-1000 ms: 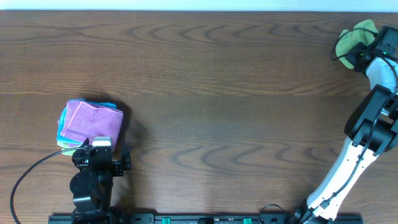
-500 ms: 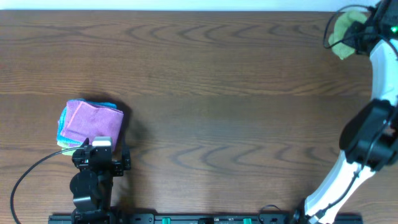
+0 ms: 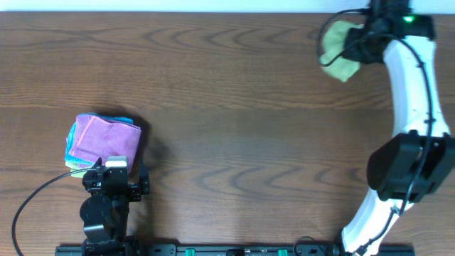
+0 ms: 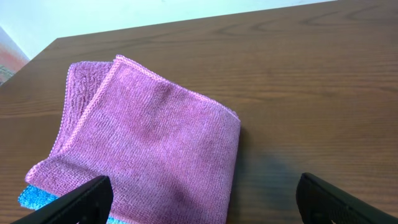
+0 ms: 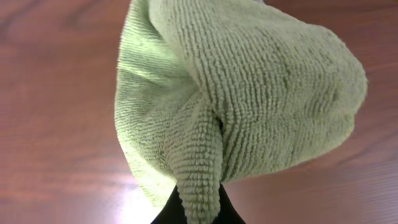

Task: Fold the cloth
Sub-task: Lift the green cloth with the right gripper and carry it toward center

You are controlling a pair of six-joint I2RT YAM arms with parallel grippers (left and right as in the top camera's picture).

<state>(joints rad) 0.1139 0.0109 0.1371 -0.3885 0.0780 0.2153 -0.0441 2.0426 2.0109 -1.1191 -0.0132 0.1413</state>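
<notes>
The robot's right gripper should release the lime-green cloth on the bare middle of the table (image 3: 247, 104), toward the table's back edge.
The lime-green cloth (image 3: 338, 51) hangs bunched at the far right of the table, pinched by my right gripper (image 3: 364, 39), which is shut on it. In the right wrist view the cloth (image 5: 249, 106) fills the frame, one fold of it clamped between the dark fingertips (image 5: 166, 214) at the bottom edge. My left gripper (image 3: 114, 173) rests low at the near left, open, with nothing between its fingers (image 4: 74, 202); it hovers just short of the stacked cloths.
A folded pink cloth (image 3: 105, 139) lies on a blue one (image 3: 70, 151) at the near left; the pink cloth (image 4: 149, 143) and blue corner (image 4: 34, 198) show in the left wrist view. The table's back edge (image 3: 213, 13) runs close behind the right gripper.
The right arm has swung left along the back of the table, carrying the green cloth with it, which now hangs further left. The left arm has not moved.
</notes>
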